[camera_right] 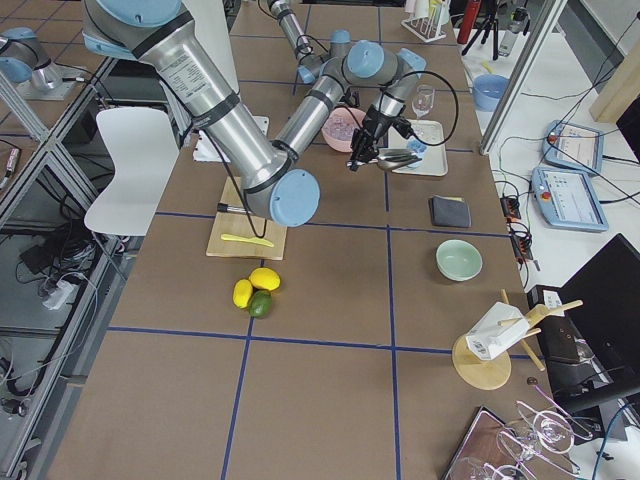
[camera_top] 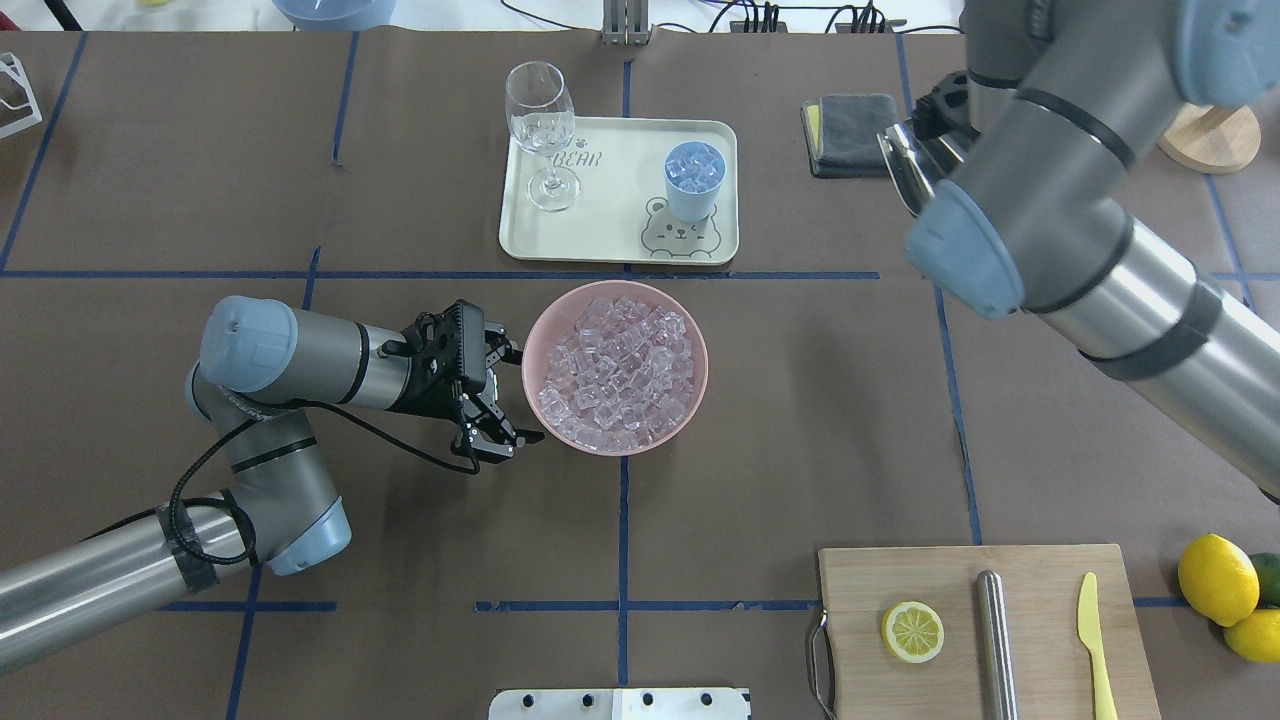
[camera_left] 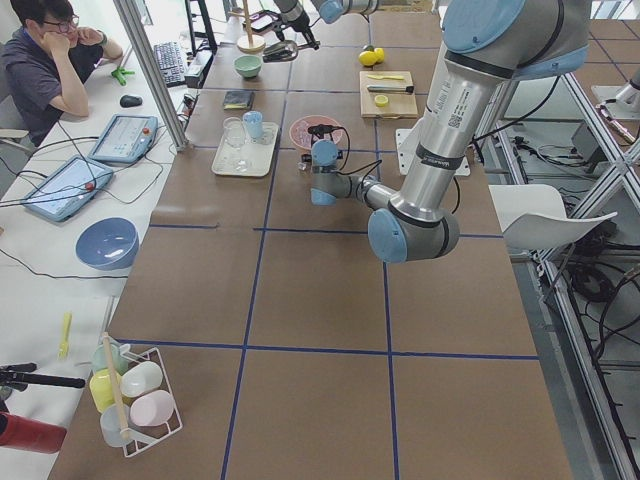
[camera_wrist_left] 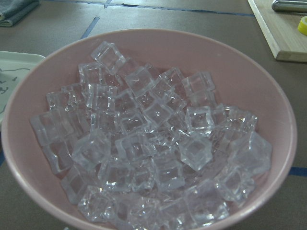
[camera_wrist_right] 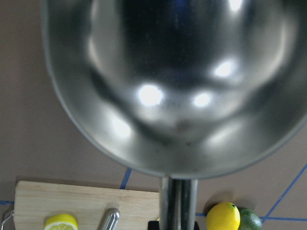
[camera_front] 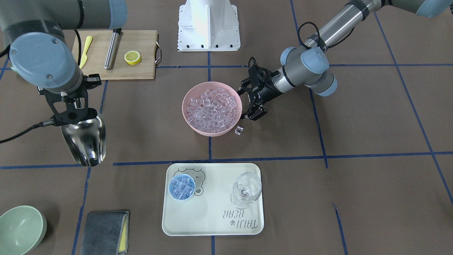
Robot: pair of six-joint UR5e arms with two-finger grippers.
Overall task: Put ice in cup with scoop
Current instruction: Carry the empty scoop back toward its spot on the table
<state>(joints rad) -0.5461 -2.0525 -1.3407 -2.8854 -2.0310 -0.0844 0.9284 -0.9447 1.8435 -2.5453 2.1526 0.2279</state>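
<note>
The steel scoop, now held in the air, will be released by my right gripper on the table (camera_front: 84, 119), beside the blue line that is near the wooden board.
The ice (camera_front: 212, 108) is a heap of clear cubes in a pink bowl (camera_front: 189, 122) at mid-table, and fills the left wrist view (camera_wrist_left: 153, 143). My left gripper (camera_front: 253, 101) is open and empty beside the bowl's rim, also seen overhead (camera_top: 505, 395). One loose cube (camera_front: 239, 130) lies on the table by the bowl. The light-blue cup (camera_front: 181, 186) stands on the tray (camera_front: 212, 219) and holds several cubes. My right gripper (camera_front: 72, 109) is shut on the handle of the steel scoop (camera_front: 86, 141), held in the air away from the bowl. The scoop's trough (camera_wrist_right: 177, 81) is empty.
A clear stemmed glass (camera_front: 246, 189) stands on the tray beside the cup. A wooden board (camera_front: 141, 42) carries a lemon half (camera_front: 132, 57), a steel cylinder (camera_front: 112, 49) and a yellow knife (camera_front: 85, 50). A pale green bowl (camera_front: 19, 228) and a grey cloth (camera_front: 104, 232) sit at the near-left corner.
</note>
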